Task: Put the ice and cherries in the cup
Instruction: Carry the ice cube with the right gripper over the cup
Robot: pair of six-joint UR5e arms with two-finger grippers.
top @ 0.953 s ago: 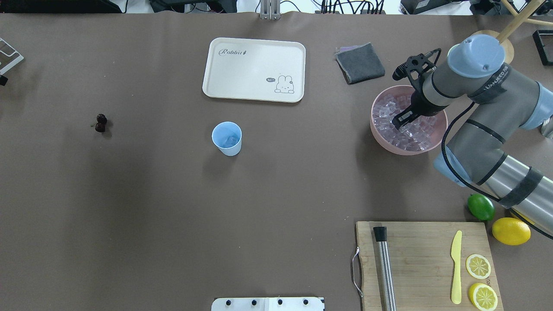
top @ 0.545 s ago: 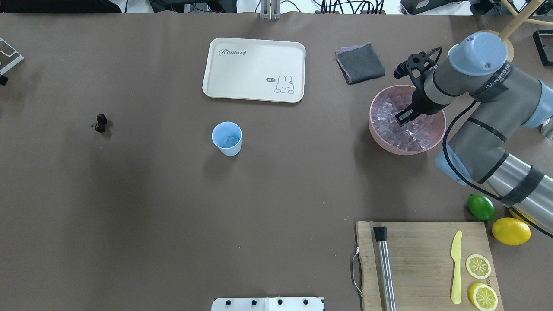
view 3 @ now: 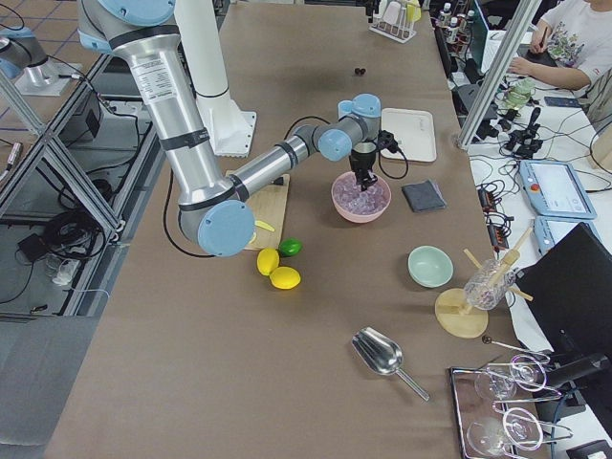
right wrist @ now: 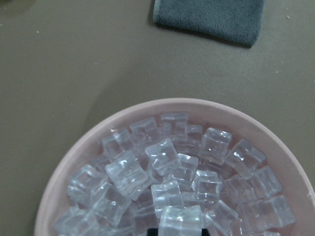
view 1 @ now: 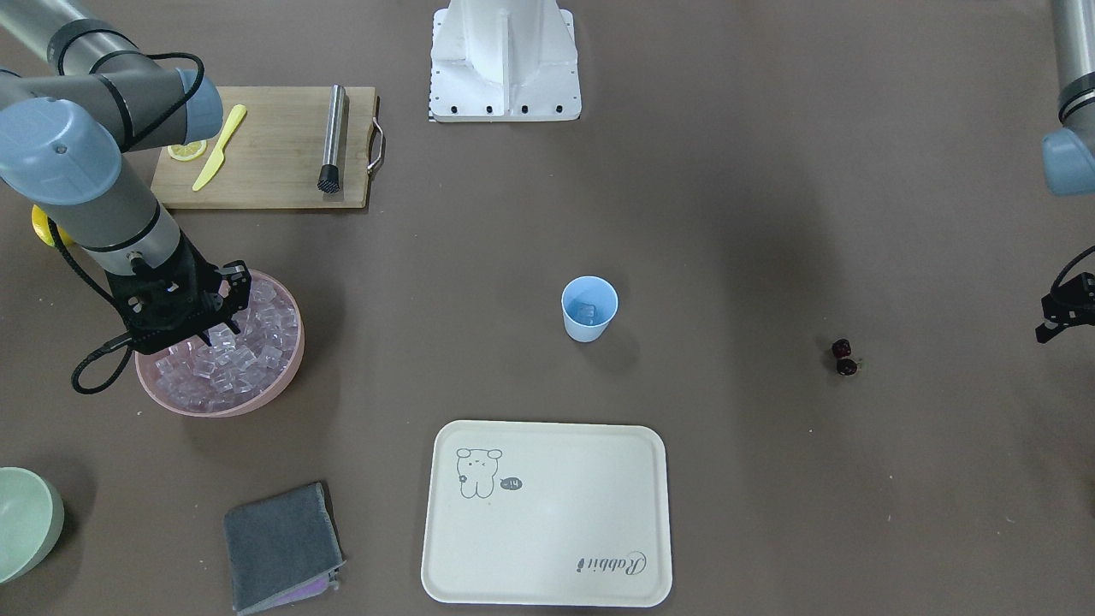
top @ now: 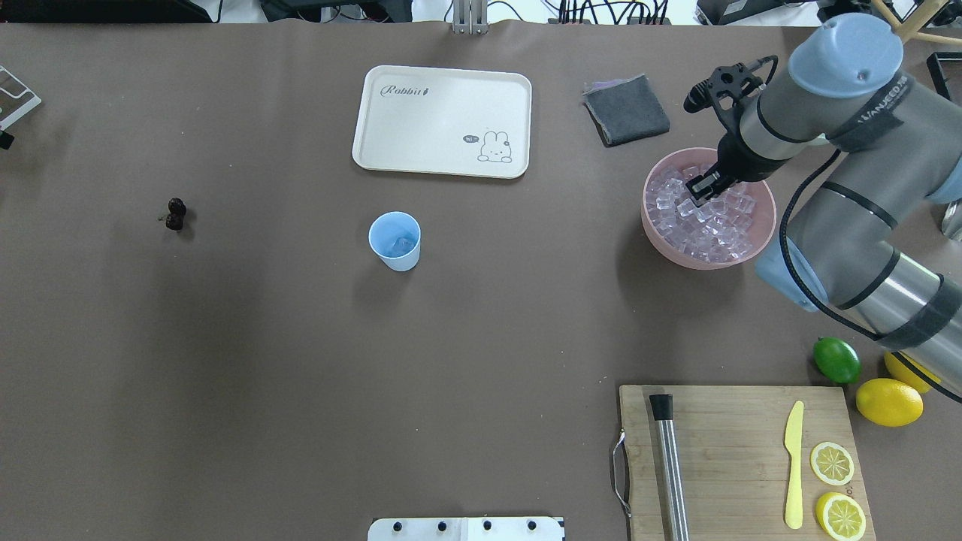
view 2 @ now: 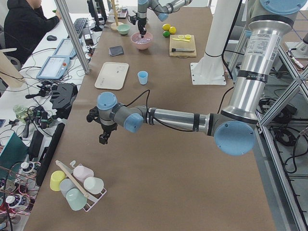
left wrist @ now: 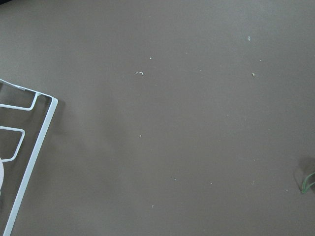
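The ice cube in my right gripper needs to be let go on top of the ice inside the light-blue cup (view 1: 588, 313).
The light-blue cup (top: 394, 240) stands mid-table with one ice cube inside; it also shows in the front view (view 1: 588, 310). The cherries (top: 176, 214) lie far to the left, but to the right in the front view (view 1: 843, 358). The ice (top: 706, 225) fills the pink bowl (top: 654, 233). My right gripper (top: 695, 189) hangs over the bowl's far side, shut on an ice cube (right wrist: 179, 219) just above the heap. My left gripper (view 2: 103, 137) hovers over bare table beyond the cherries; its jaws do not show clearly.
A cream tray (top: 442, 120) and a grey cloth (top: 626, 109) lie at the far side. A cutting board (top: 736, 451) with muddler, knife and lemon slices, a lime (top: 836, 360) and lemons (top: 888, 402) sit near right. A white wire rack (left wrist: 29, 147) lies under the left wrist.
My right gripper has risen out of the ice heap and shifted toward the bowl's far side, with a cube between its fingers. The cup, cherries and left arm have not moved.
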